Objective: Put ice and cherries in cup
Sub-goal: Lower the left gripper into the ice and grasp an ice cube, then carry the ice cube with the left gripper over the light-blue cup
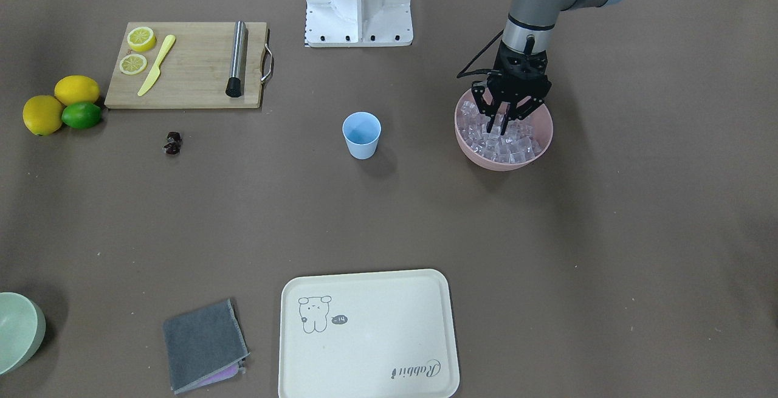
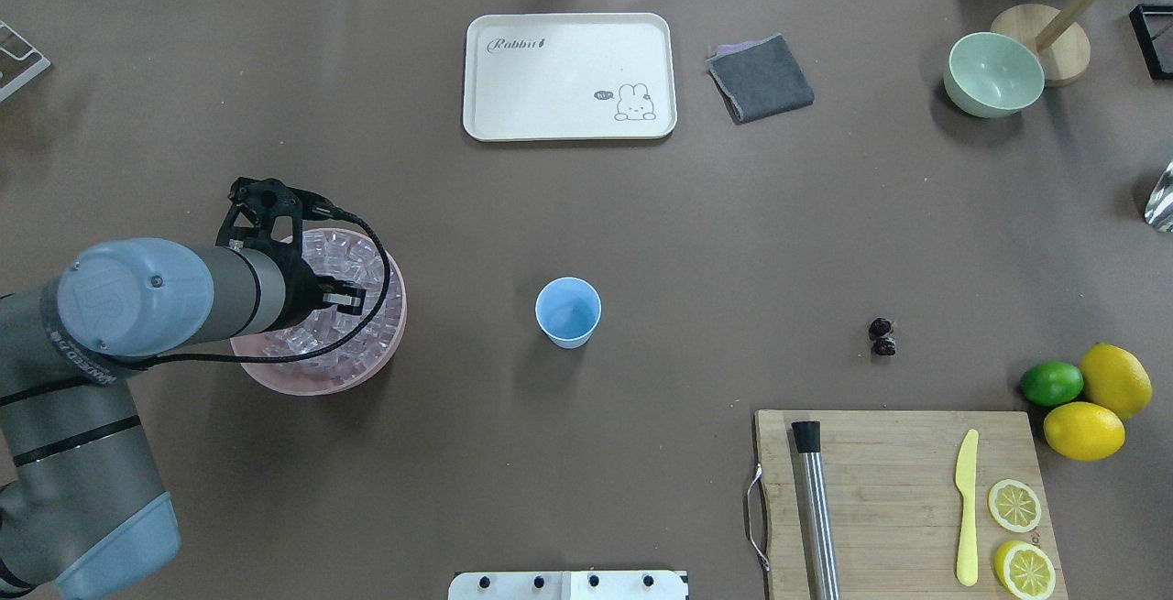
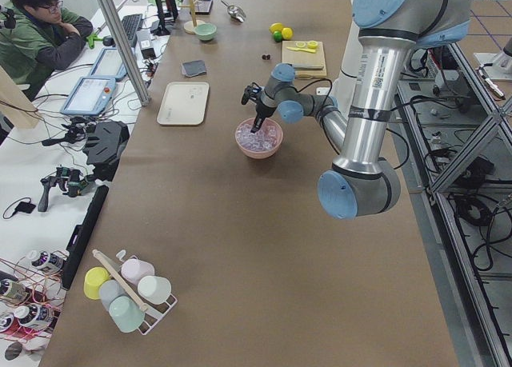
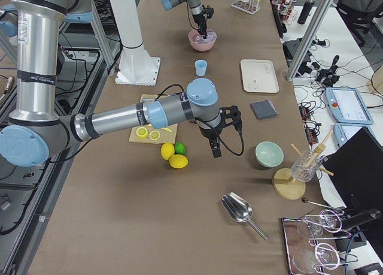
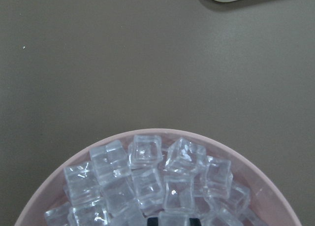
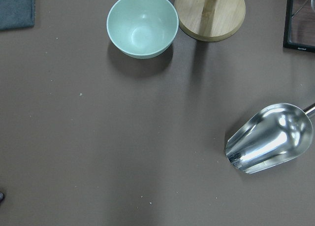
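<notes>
My left gripper is to release the ice cube over the opening of the light-blue cup (image 1: 365, 138), to the right of the pink bowl.
The light-blue cup (image 1: 361, 135) stands upright mid-table, with nothing showing inside it. A pink bowl (image 1: 504, 164) to its side is heaped with ice (image 1: 516, 140) cubes. My left gripper (image 1: 500, 123) points down into that bowl, fingers narrowed to a cube's width around an ice cube (image 5: 173, 219), as the left wrist view shows at its bottom edge. The dark cherries (image 1: 173, 143) lie on the table on the cup's other side, near the cutting board. My right gripper (image 4: 214, 152) hangs above the table near the lemons. It shows only in the exterior right view, so I cannot tell its state.
A cutting board (image 1: 188, 67) carries lemon slices, a yellow knife and a steel muddler. Two lemons and a lime (image 1: 80, 115) sit beside it. A cream tray (image 1: 368, 334), grey cloth (image 1: 203, 343) and pale green bowl (image 1: 18, 331) line the far edge. A steel scoop (image 6: 270, 137) lies under the right wrist.
</notes>
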